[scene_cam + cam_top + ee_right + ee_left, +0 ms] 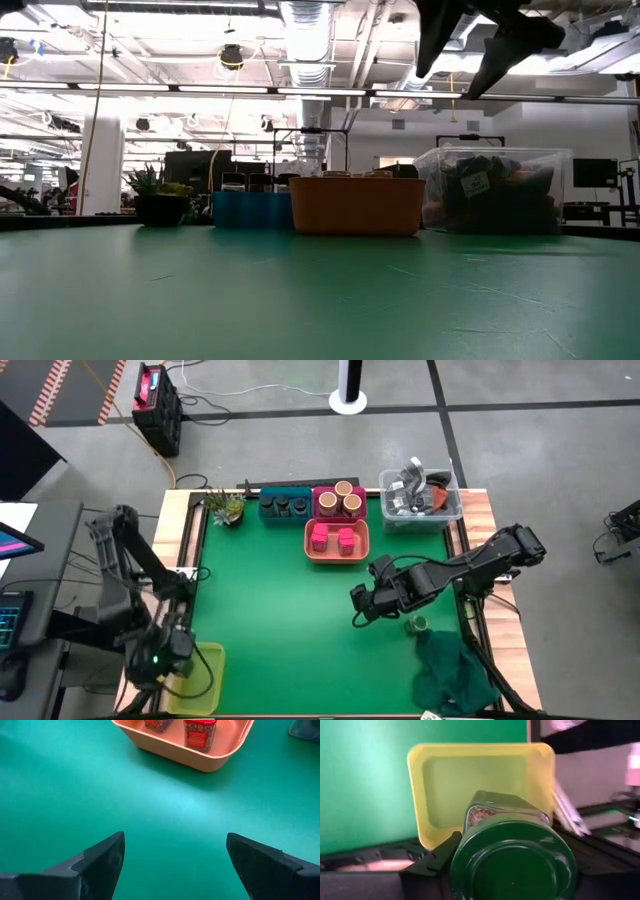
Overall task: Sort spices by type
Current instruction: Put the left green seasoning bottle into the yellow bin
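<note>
The robot's left gripper needs to release the green-topped jar on the middle of the yellow tray's bottom (191, 681) (478, 794).
In the left wrist view a green-topped clear jar (512, 855) fills the picture, with my left gripper (165, 656) shut on it over the yellow tray (480, 780) at the table's near left corner. My right gripper (175, 857) is open and raised over the mat's middle right, also seen high in the low view (480, 45). Beside it another green-topped jar (417, 624) stands on the mat. Red-topped square jars (333, 539) sit in the orange tray (337, 555), tan-topped jars (343, 498) in the magenta tray, and dark jars (283, 506) in the blue tray. My left gripper holds the green-topped jar at its lid end (470, 870). One finger (432, 865) lies against the lid's side; the jar hides the other. The lid faces the wrist and the glass body (502, 810) points away toward the yellow tray. The jar is lifted clear of the tray.
A clear tub (421, 495) of grey clutter sits at the far right corner and a small plant (228, 508) at the far left. A dark green cloth (455, 672) lies bunched at the near right. Bare mat (280, 620) spreads across the middle.
</note>
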